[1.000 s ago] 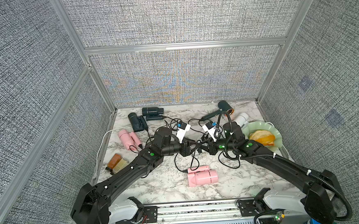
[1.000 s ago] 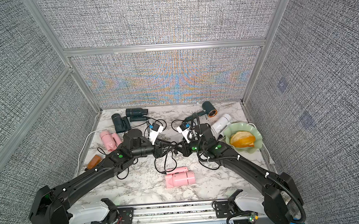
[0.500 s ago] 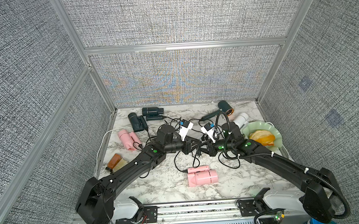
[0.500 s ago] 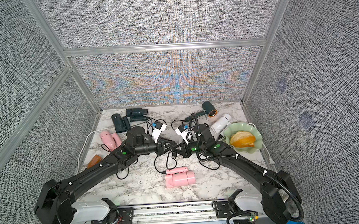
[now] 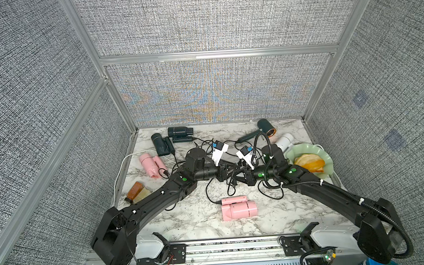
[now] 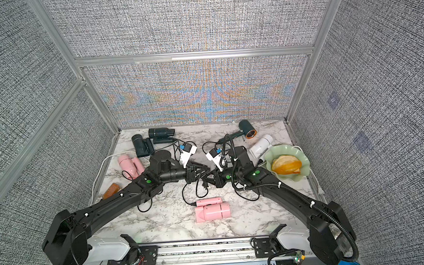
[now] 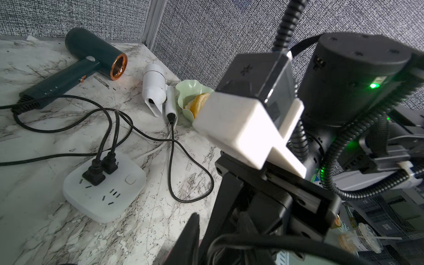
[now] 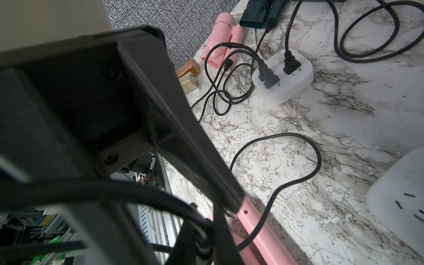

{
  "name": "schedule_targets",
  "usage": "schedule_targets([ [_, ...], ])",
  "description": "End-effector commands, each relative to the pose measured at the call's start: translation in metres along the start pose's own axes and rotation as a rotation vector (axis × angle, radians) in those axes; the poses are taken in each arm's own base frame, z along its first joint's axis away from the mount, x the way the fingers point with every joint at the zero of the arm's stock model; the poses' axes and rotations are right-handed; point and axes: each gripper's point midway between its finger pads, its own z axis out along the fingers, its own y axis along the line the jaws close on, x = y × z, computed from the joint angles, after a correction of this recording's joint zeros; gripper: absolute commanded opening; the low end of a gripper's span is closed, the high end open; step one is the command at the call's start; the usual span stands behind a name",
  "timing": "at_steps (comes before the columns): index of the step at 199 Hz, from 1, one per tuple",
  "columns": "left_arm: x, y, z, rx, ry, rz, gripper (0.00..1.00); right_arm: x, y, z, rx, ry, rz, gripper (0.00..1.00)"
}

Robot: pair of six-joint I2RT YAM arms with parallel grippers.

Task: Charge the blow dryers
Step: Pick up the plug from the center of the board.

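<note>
The plug dangles below both grippers on the cord, so next my right gripper backs off and takes the plug's body (image 6: 205,184) while my left gripper holds the cord.
Both grippers meet above the table's middle on one black cord (image 5: 230,187), whose plug dangles below them. My left gripper (image 5: 229,173) (image 6: 203,172) is shut on this cord, and one of its fingers (image 7: 191,238) shows dark in the left wrist view. My right gripper (image 5: 241,176) (image 8: 206,241) faces it, shut on the same cord. The cord runs down to the near pink blow dryer (image 5: 238,209) (image 8: 263,234). Another pink dryer (image 5: 151,164) lies at the left, two dark teal dryers (image 5: 161,143) at the back left, and the green copper-ringed dryer (image 7: 91,52) and the white dryer (image 7: 153,85) at the back right.
A white power strip (image 7: 105,185) holds two black plugs, and a second strip (image 8: 284,75) holds three. A green dish (image 5: 326,156) with bread stands at the right edge. An amber bottle (image 5: 135,190) lies at the left edge. Loose cords loop across the marble.
My left gripper has rolled, edged toward the right gripper and narrowed its jaws onto the cord. The right arm has hardly moved.
</note>
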Motion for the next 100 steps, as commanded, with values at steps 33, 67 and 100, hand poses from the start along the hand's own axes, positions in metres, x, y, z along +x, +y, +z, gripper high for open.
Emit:
schedule_targets([
  [33, -0.007, -0.003, -0.001, 0.004, -0.029, 0.019, 0.10, -0.004, 0.002, -0.002, -0.002, -0.029, 0.001, 0.17],
  [67, -0.006, 0.009, -0.005, -0.081, -0.026, 0.005, 0.10, -0.006, -0.007, -0.009, 0.069, -0.073, 0.040, 0.46],
  [100, -0.005, 0.025, -0.010, -0.187, -0.029, -0.004, 0.09, -0.002, -0.016, -0.025, 0.187, -0.120, 0.075, 0.51],
])
